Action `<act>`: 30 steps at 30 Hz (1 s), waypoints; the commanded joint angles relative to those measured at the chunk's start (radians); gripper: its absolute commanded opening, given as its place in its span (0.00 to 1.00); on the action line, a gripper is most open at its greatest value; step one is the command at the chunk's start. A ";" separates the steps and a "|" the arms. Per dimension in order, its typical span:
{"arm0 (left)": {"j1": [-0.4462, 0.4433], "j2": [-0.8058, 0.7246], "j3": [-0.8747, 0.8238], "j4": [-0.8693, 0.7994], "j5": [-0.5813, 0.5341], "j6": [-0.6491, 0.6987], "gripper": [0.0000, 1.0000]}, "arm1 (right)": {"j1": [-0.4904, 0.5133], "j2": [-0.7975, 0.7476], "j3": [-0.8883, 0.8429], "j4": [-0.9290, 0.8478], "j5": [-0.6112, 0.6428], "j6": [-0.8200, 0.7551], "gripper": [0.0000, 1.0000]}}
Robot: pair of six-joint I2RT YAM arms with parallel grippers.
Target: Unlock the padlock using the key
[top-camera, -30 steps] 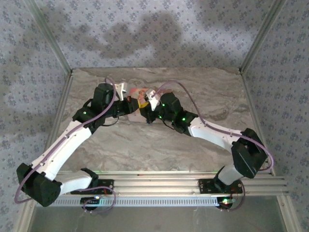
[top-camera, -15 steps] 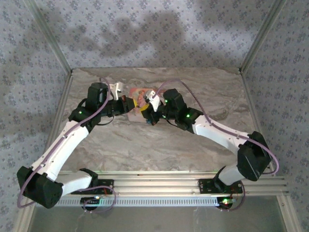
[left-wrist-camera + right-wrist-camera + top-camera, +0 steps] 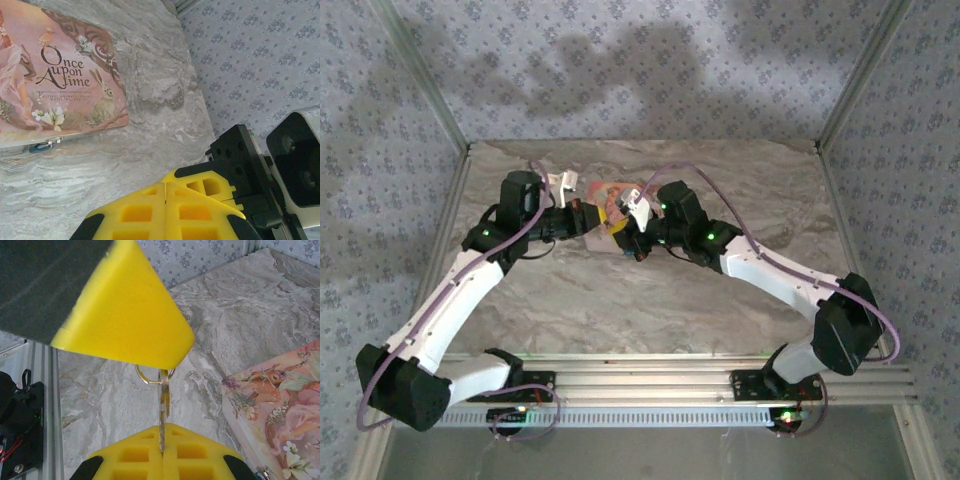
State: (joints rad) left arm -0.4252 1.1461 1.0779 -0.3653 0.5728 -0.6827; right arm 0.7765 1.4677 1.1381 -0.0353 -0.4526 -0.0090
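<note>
I have the key pinched by its blade end in my right gripper, with the ring far out, so I should open it and take the key closer to its head [image 3: 164, 392].
The tiny dark blue padlock [image 3: 40, 146] hangs at the front edge of the pink picture-lidded box [image 3: 60, 75], and the left wrist view shows it well apart from both grippers. My right gripper [image 3: 162, 427] is shut on the key [image 3: 163, 400], whose blade sticks out edge-on with its ring [image 3: 145, 376] at the far end. My left gripper [image 3: 165, 184] is shut with nothing showing between its yellow pads. One of its fingers [image 3: 125, 315] hangs over the key ring and hides the ring's top. In the top view both grippers [image 3: 585, 215] [image 3: 625, 228] meet over the box [image 3: 605, 192].
The marble-patterned table [image 3: 650, 300] has patterned walls at the back and sides. The box [image 3: 280, 400] lies to the right of the key in the right wrist view. The right arm's black and white wrist [image 3: 280, 165] sits close beside my left fingers.
The left gripper has barely moved. The right arm has shifted slightly right with the key still held. Little moved in the last half second.
</note>
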 commanded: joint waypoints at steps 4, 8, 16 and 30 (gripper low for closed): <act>0.005 -0.025 -0.011 0.035 0.038 -0.017 0.00 | 0.000 0.007 0.046 0.006 0.006 -0.008 0.12; 0.005 -0.025 -0.020 0.047 0.043 -0.028 0.00 | 0.000 0.024 0.078 0.010 0.008 -0.009 0.18; 0.005 -0.032 -0.020 0.041 0.044 -0.033 0.00 | 0.002 0.055 0.101 0.013 0.003 -0.014 0.14; 0.009 -0.040 -0.002 -0.015 0.033 -0.007 0.00 | 0.015 0.078 0.092 0.059 0.020 -0.044 0.00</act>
State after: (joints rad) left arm -0.4187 1.1328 1.0573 -0.3447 0.5873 -0.7078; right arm 0.7891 1.5524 1.2053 -0.0109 -0.4313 -0.0372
